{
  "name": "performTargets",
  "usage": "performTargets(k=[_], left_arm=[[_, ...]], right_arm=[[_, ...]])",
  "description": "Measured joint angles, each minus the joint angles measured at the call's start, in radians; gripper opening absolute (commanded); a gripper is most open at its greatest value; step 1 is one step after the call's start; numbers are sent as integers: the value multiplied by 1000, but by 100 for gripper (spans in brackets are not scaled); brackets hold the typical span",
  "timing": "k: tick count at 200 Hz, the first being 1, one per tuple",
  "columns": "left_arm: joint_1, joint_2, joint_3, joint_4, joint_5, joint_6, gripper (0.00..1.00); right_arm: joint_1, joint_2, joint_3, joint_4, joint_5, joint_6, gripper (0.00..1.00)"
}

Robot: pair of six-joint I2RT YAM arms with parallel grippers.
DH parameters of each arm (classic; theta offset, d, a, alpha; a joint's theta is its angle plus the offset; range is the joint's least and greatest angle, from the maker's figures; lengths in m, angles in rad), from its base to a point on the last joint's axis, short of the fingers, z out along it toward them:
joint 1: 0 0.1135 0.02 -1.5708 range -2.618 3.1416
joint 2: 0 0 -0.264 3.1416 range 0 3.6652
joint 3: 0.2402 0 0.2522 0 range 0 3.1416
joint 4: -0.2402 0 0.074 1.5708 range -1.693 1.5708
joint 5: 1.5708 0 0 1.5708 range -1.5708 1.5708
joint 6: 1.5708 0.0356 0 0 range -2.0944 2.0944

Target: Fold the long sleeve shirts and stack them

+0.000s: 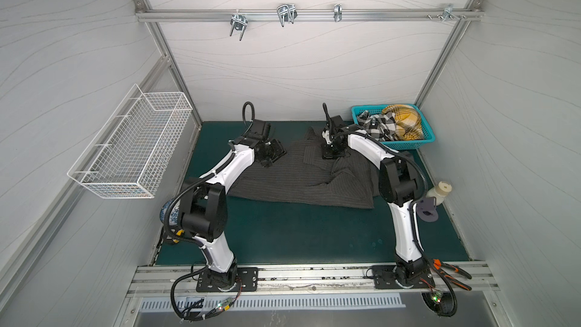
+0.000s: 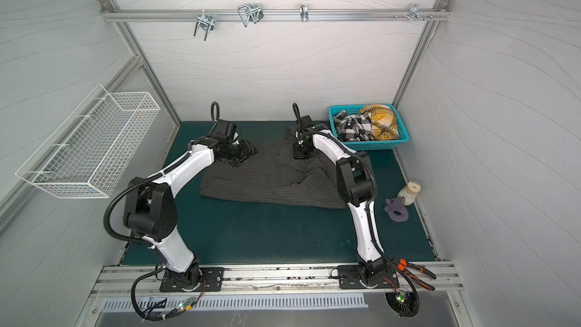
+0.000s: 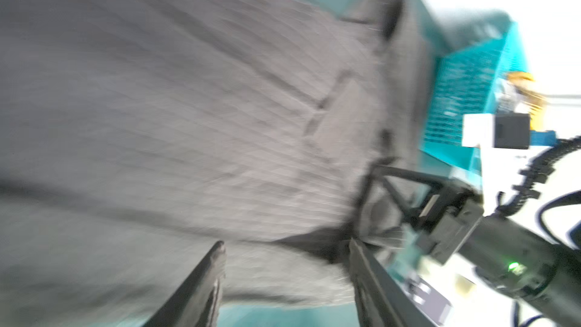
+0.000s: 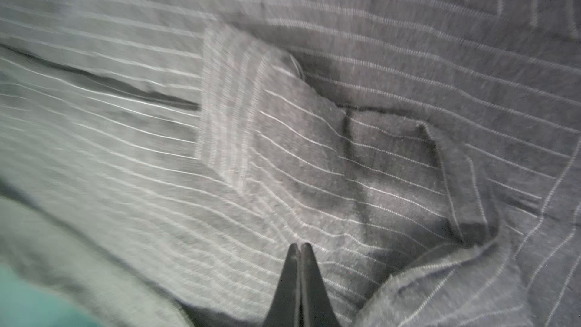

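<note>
The sleeve is bunched across the shirt's body, so the robot's right gripper will pinch it behind the cuff (image 4: 281,160) for the left gripper to pull it straight.
A dark charcoal pinstriped shirt (image 1: 298,180) (image 2: 270,180) lies spread and rumpled on the green mat, filling the right wrist view (image 4: 283,152). My left gripper (image 1: 273,155) (image 2: 245,154) hangs at the shirt's far left edge. Its jaws are open in the blurred left wrist view (image 3: 286,243), with the cloth edge (image 3: 188,105) just beyond them. My right gripper (image 1: 331,152) (image 2: 301,152) is over the shirt's far right part, shut on a pinch (image 4: 300,244) of its cloth. A black-and-white checked shirt (image 1: 379,125) (image 2: 353,125) and a mustard plaid shirt (image 1: 405,121) (image 2: 382,119) lie bunched in the basket.
A teal plastic basket (image 1: 405,145) (image 2: 371,146) stands at the mat's back right corner. A white wire basket (image 1: 132,149) hangs on the left wall. A pale bottle (image 1: 440,191) and a grey piece (image 1: 427,210) sit at the right edge. Pliers (image 1: 449,273) lie on the front rail.
</note>
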Motion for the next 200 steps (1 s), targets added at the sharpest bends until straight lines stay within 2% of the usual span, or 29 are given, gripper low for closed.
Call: performTargets(k=[8,16,20,26,30,38,71,94,123,157,200], left_arm=[[-16,44,20,32,20,-16,65],[-31,85,28,60,40,-32,65],[-38,102,29,68,47,-40,66],[-45,120,29,73,56,-48,66],[-50,132,24,80,64,-56,66],[-55,140,10,92,68,-64,64],[-56,122,-58,130,80,-82,60],[-55,122,-73,164,96,-85,58],[-55,123,-74,210,124,-102,57],[-56,150,-63,238,143,-111,59],[-57,173,-63,294,174,-122,63]], right_arm=[[-3,-14,-16,11,-11,10,0],[-5,-27,-34,21,-23,18,15],[-7,-35,-44,26,-29,26,28],[-7,-39,-50,27,-32,29,38],[-8,-39,-51,27,-34,33,50],[-9,-39,-48,28,-34,34,54],[-8,18,21,27,-32,33,47],[-6,80,78,26,-28,31,35],[-6,141,132,16,-20,19,30],[-6,156,156,1,-20,4,0],[-16,133,96,31,-61,19,0]])
